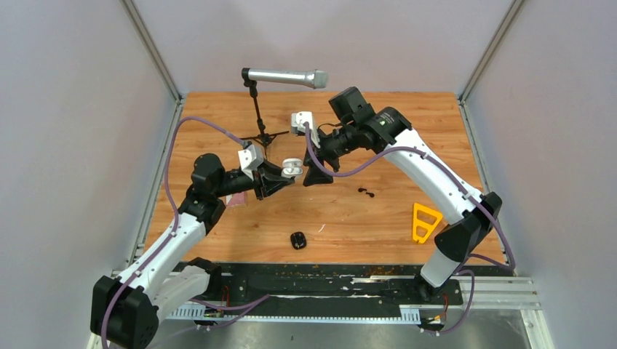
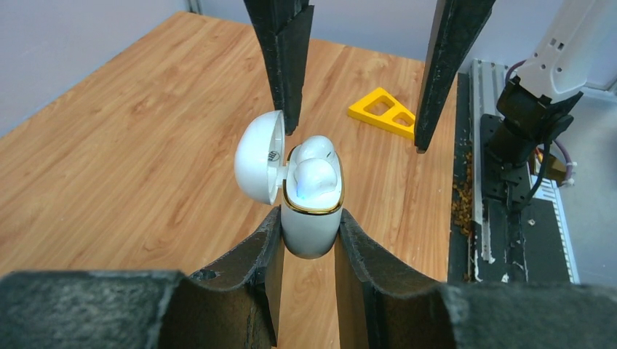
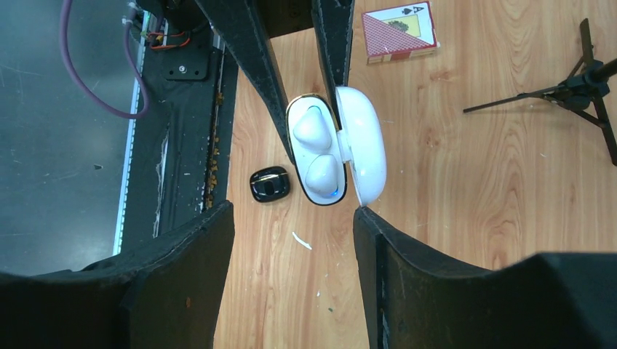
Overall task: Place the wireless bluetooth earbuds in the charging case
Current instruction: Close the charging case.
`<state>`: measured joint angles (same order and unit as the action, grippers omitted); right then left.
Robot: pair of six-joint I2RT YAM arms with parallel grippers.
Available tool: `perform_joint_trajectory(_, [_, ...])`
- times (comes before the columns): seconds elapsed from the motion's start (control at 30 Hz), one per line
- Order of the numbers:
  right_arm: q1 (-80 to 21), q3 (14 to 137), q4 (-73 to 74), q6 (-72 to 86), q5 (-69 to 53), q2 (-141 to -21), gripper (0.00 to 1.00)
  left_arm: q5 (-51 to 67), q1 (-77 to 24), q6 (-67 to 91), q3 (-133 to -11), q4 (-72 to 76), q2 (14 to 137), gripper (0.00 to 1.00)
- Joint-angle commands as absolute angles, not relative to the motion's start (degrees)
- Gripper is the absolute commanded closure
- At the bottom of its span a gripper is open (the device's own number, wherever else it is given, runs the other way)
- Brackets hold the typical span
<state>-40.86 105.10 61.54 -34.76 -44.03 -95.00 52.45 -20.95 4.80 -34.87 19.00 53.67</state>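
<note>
The robot's left gripper needs to release the white charging case, now held above the table, on the table (image 1: 281, 192) between the red card deck and the black earbuds.
My left gripper (image 2: 309, 216) is shut on the body of a white charging case (image 2: 311, 229) and holds it above the table. Its lid (image 2: 258, 156) is open and both white earbuds (image 2: 314, 174) sit in their sockets, with a blue light on. In the top view the case (image 1: 291, 166) is between the two grippers. My right gripper (image 3: 291, 211) is open and empty, facing the case (image 3: 316, 149), with one fingertip (image 3: 361, 214) at the lid's edge. The black earbuds (image 1: 366, 192) lie on the table right of centre. A closed black case (image 1: 298, 240) lies near the front.
A microphone (image 1: 285, 76) on a tripod (image 1: 260, 134) stands at the back centre. A yellow triangle piece (image 1: 426, 220) lies at the right. A red card deck (image 3: 399, 30) lies under my left arm. The black case also shows in the right wrist view (image 3: 270, 184).
</note>
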Motion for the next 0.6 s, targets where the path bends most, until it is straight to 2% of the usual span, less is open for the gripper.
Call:
perform_joint_trajectory(0.0, [-41.3,110.1,63.0,-36.3,-49.0,-97.1,0.39,53.0,-21.2,2.4,-37.0,18.3,53.0,1.00])
perform_joint_trajectory(0.57, [-41.9,109.9,59.8,-34.7,-46.4,-100.8,0.38,53.0,-21.3,4.7,-36.8,19.5,53.3,1.00])
